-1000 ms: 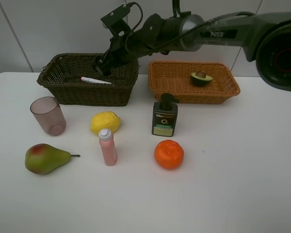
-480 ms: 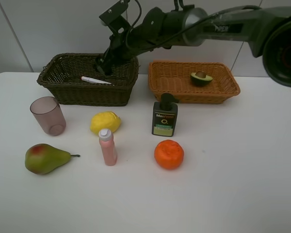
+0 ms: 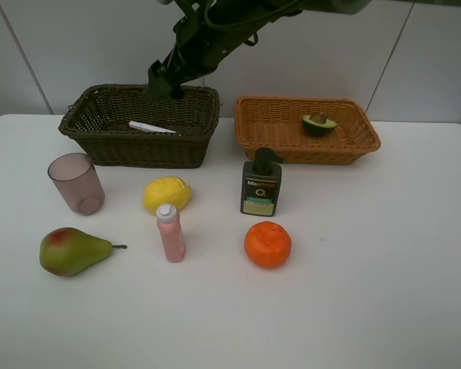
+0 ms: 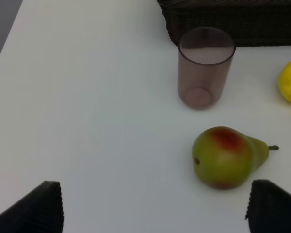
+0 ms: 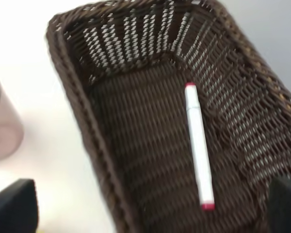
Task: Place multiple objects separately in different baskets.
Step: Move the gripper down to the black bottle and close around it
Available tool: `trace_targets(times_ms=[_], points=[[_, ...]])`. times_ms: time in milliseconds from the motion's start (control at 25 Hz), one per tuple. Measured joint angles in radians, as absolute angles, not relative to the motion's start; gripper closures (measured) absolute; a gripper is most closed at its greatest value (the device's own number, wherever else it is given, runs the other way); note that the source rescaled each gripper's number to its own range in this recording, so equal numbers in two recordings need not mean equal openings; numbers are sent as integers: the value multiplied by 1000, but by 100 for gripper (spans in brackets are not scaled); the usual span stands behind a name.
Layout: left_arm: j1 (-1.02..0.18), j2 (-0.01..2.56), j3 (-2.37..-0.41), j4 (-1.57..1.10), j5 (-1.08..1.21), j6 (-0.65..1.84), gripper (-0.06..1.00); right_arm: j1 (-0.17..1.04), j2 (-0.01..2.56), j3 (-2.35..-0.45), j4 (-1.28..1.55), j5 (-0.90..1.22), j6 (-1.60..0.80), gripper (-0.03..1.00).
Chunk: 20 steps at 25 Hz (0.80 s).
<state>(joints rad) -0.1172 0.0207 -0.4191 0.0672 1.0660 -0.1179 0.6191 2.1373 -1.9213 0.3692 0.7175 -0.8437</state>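
Observation:
Next, I'll move right to close on the upper body of the dark pump bottle (image 3: 261,176) beside the orange, using my right gripper.
The white marker (image 3: 152,127) (image 5: 199,145) lies inside the dark brown basket (image 3: 92,142) (image 5: 92,141). My right gripper (image 3: 160,81) (image 5: 150,206) hangs open and empty above that basket's far rim, its arm reaching across from the upper right. An avocado half (image 3: 320,124) sits in the orange-tan basket (image 3: 280,150). On the table stand the pinkish cup (image 3: 76,183) (image 4: 205,68), lemon (image 3: 167,194), pink bottle (image 3: 170,233), dark pump bottle (image 3: 261,184), orange (image 3: 267,244) and pear (image 3: 71,251) (image 4: 226,157). In the left wrist view, my left gripper (image 4: 160,208) is open above the table near the pear.
The two baskets stand side by side at the back of the white table (image 3: 384,269), against a tiled wall. The table's left edge (image 4: 5,43) runs well away from the cup. In the exterior high view, the left arm is out of sight.
My right arm has lifted up and back from the dark basket, most of it now out of the high view. The marker and all other items stay where they were.

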Motion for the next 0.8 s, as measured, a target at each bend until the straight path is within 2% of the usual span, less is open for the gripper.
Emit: trace_targets(times_ms=[480,800], points=[[-117,21,-419,67,1066,-118,-5,619,2093,-1922,11,1170,-731,-3],[-117,21,-419,67,1066,-118,-5,619,2092,-1922,-62,1213,-681,-3]])
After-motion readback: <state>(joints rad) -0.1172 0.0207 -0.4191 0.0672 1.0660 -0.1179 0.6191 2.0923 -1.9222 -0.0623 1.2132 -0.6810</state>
